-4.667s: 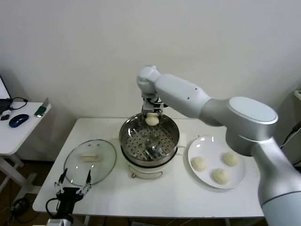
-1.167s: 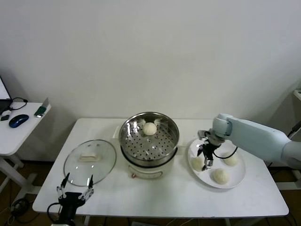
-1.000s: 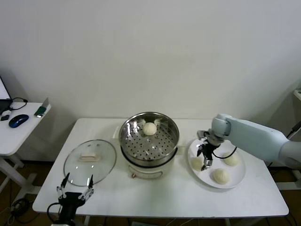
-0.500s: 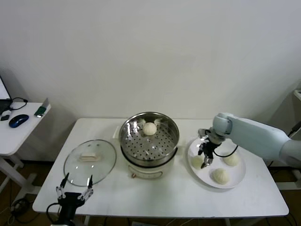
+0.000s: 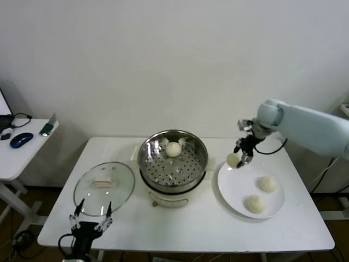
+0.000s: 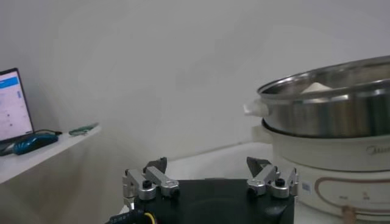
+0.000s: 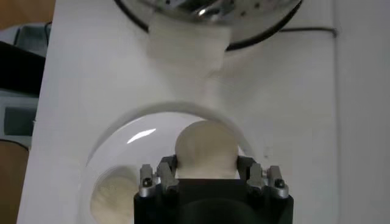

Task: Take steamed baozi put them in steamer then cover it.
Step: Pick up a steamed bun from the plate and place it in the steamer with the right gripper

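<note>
The robot's right gripper will let go of the baozi on the steamer's perforated tray, at the side (image 5: 158, 164) nearest the glass cover.
My right gripper (image 5: 238, 157) is shut on a cream-white baozi (image 5: 233, 159) and holds it in the air above the left rim of the white plate (image 5: 235, 189), right of the steamer (image 5: 173, 160). The right wrist view shows that baozi (image 7: 206, 150) between the fingers. One baozi (image 5: 173, 149) lies on the steamer's perforated tray at the back. Two baozi (image 5: 266, 183) (image 5: 256, 203) lie on the plate. The glass cover (image 5: 104, 188) with its cream handle lies flat on the table left of the steamer. My left gripper (image 5: 90, 219) is open and empty at the table's front left edge.
A side table (image 5: 22, 147) with a mouse and small items stands to the left. The steamer's cream base (image 6: 341, 176) shows close by in the left wrist view. The white wall is behind the table.
My right gripper has closed on the leftmost baozi on the plate and lifted it up and back. Before that, it left one baozi in the steamer. The left arm shifted slightly to the right.
</note>
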